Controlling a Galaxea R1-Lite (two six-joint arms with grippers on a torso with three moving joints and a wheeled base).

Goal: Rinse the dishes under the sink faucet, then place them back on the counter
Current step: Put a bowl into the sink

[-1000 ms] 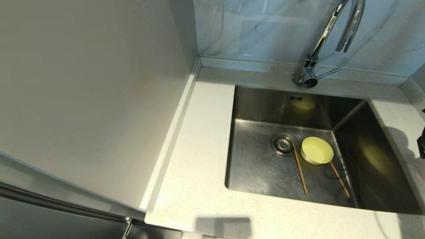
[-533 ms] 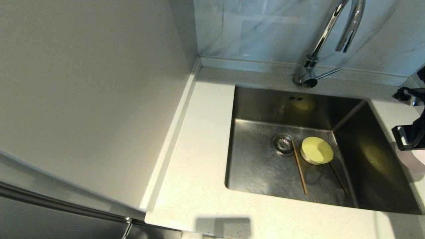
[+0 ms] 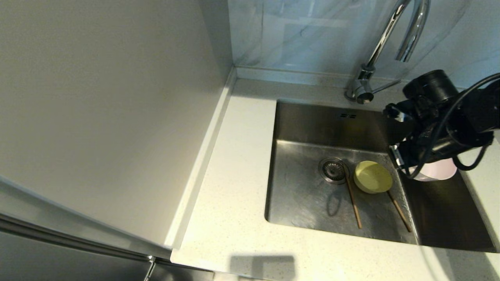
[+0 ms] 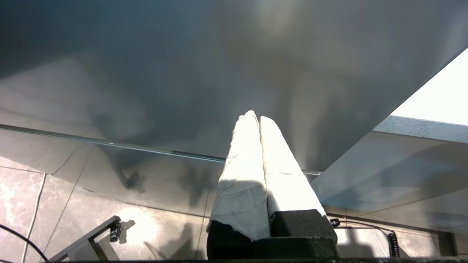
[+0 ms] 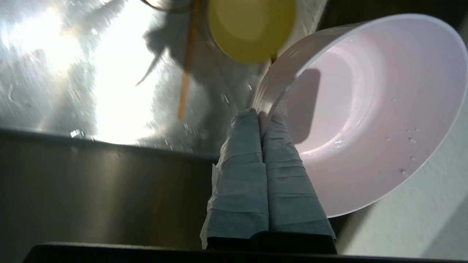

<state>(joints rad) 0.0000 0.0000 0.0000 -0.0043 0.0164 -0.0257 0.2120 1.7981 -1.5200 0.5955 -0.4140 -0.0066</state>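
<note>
My right gripper needs to put the pale pink bowl down on the sink's bottom just in front of the drain strainer [image 3: 340,185] [image 5: 166,15].
My right gripper [image 5: 261,114] is shut on the rim of the pale pink bowl [image 5: 365,109], one finger inside and one outside. The bowl is tilted, with water drops inside. In the head view the right arm [image 3: 441,121] holds the pink bowl [image 3: 439,171] above the right side of the sink [image 3: 304,195]. The yellow-green bowl [image 3: 373,177] sits on the sink floor beside the drain strainer [image 3: 332,169]. Two chopsticks [image 3: 353,205] [image 3: 399,211] lie either side of it. The sink faucet [image 3: 410,37] curves over the back rim. My left gripper [image 4: 255,117] is shut and empty.
The counter [image 3: 234,175] runs left and in front of the sink, with a raised rim at the tall pale side panel [image 3: 97,97]. A glossy marbled wall [image 3: 304,35] stands behind the faucet. The left gripper faces the dark front of a tall unit beside the counter.
The right arm has swung in from the right edge, carrying the pink bowl leftward to above the sink's right side. The things in the sink have not moved.
</note>
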